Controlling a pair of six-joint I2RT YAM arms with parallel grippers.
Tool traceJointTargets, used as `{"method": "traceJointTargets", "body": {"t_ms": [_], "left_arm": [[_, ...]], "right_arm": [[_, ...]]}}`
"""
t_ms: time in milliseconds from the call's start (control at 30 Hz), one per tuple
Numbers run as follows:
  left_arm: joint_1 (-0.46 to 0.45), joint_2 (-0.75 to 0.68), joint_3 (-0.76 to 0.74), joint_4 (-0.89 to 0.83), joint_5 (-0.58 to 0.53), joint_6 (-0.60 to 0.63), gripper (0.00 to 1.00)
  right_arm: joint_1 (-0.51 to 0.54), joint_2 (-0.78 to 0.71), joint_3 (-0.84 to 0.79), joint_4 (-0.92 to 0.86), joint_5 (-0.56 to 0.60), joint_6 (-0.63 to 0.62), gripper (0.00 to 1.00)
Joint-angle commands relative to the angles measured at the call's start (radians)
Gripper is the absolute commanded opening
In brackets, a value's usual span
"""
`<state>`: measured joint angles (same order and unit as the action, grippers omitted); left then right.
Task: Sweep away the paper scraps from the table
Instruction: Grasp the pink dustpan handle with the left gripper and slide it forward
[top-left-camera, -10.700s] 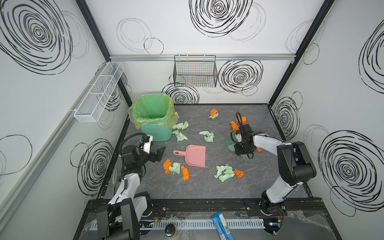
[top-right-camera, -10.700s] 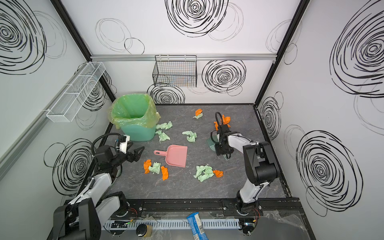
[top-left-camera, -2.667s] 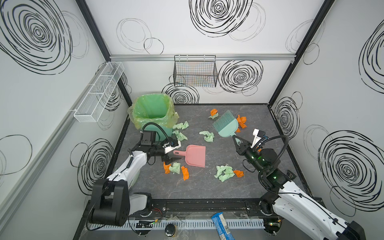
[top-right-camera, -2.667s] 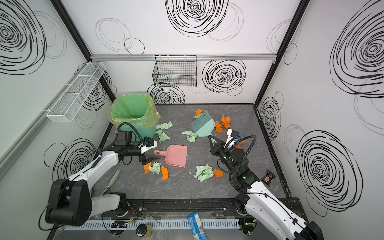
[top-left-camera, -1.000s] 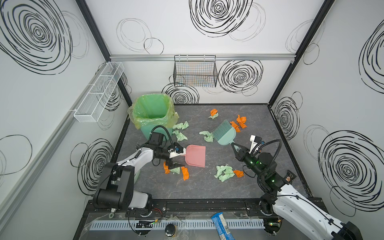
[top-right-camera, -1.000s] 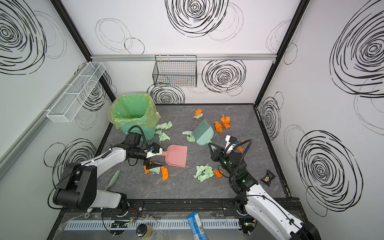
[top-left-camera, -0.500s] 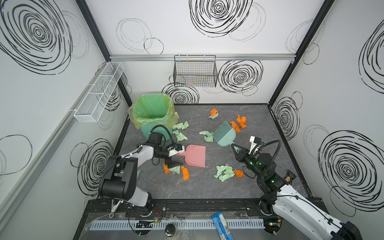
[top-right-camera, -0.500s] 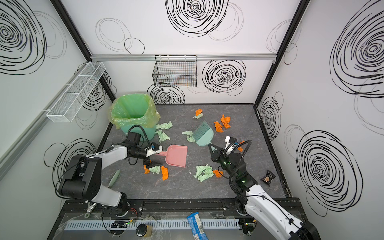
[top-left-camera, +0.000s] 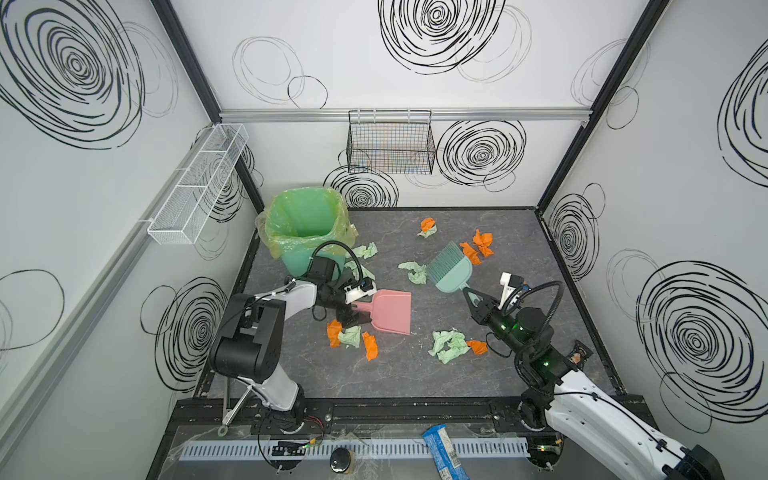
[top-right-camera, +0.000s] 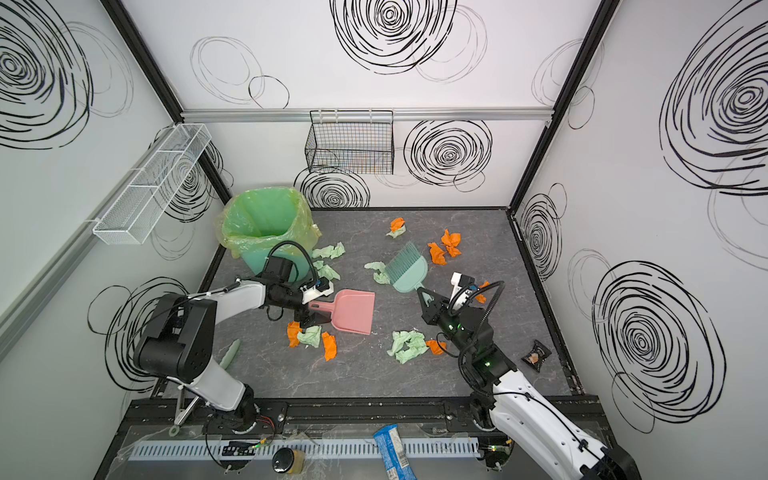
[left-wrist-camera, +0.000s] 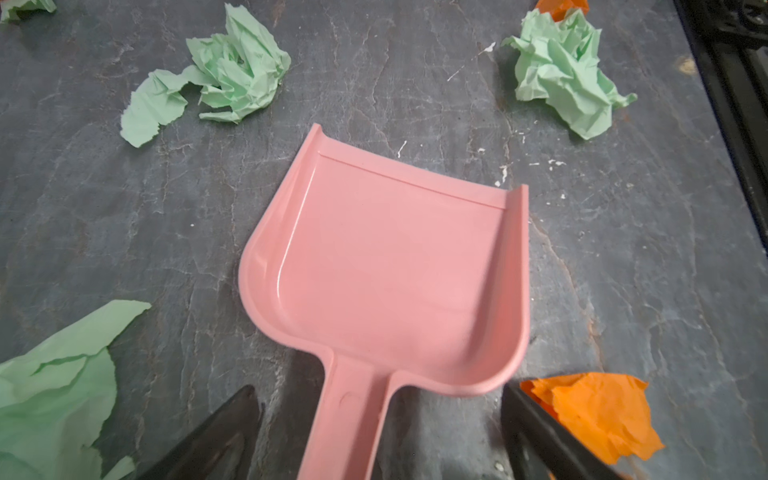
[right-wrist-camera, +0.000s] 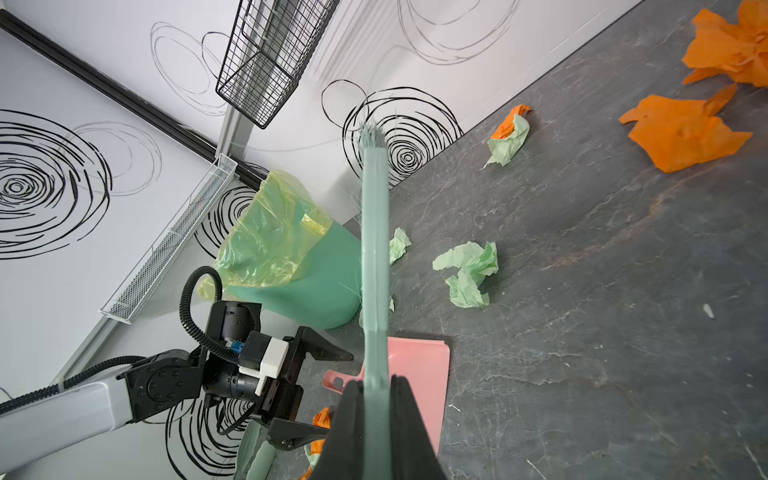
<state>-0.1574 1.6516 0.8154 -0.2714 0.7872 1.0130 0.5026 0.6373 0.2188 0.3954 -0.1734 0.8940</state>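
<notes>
The green scraps by the bin are behind the dustpan's edge, so before sweeping, my left gripper will grab the dustpan's handle (top-right-camera: 323, 306) and pull the dustpan back.
Orange and mint-green paper scraps lie scattered over the dark grey table (top-left-camera: 519, 291): an orange pair (top-left-camera: 482, 243) at the back right, a green wad (top-left-camera: 449, 345) at the front and a mixed cluster (top-left-camera: 351, 336) beside the pink dustpan (top-left-camera: 392, 311). My left gripper (top-left-camera: 356, 309) (left-wrist-camera: 376, 399) is open, one finger on each side of the dustpan handle, not touching it. My right gripper (top-left-camera: 469, 296) (right-wrist-camera: 376, 386) is shut on the handle of the teal brush (top-left-camera: 451, 266). The brush bristles point toward the back left, beside a green scrap (top-left-camera: 415, 272).
A green bin (top-left-camera: 305, 224) with a yellowish liner stands at the back left of the table. A black wire basket (top-left-camera: 390, 143) hangs on the back wall and a white mesh shelf (top-left-camera: 199, 183) on the left wall. A dark packet (top-right-camera: 537, 355) lies at the front right.
My left gripper has come across and down to the dustpan handle, still open. The right arm with the brush has hardly moved in the last second; earlier it carried the brush in from the back.
</notes>
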Motion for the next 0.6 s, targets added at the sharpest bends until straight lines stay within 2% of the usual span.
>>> {"method": "traceJointTargets", "body": {"t_ms": [0,267,500,567], "left_arm": [[-0.008,0.017,0.027,0.035,-0.024,-0.056,0.91],[-0.045,0.010,-0.001,0.106,-0.100,-0.113,0.79],[-0.050,0.016,0.002,0.101,-0.106,-0.111,0.60],[-0.054,0.017,0.002,0.099,-0.110,-0.110,0.58]], "right_arm": [[-0.006,-0.022,-0.004,0.034,0.005,-0.007,0.00],[-0.015,-0.070,-0.005,-0.014,0.014,-0.021,0.00],[-0.018,-0.053,0.001,0.003,0.003,-0.019,0.00],[-0.017,-0.048,0.004,0.008,0.002,-0.020,0.00]]}}
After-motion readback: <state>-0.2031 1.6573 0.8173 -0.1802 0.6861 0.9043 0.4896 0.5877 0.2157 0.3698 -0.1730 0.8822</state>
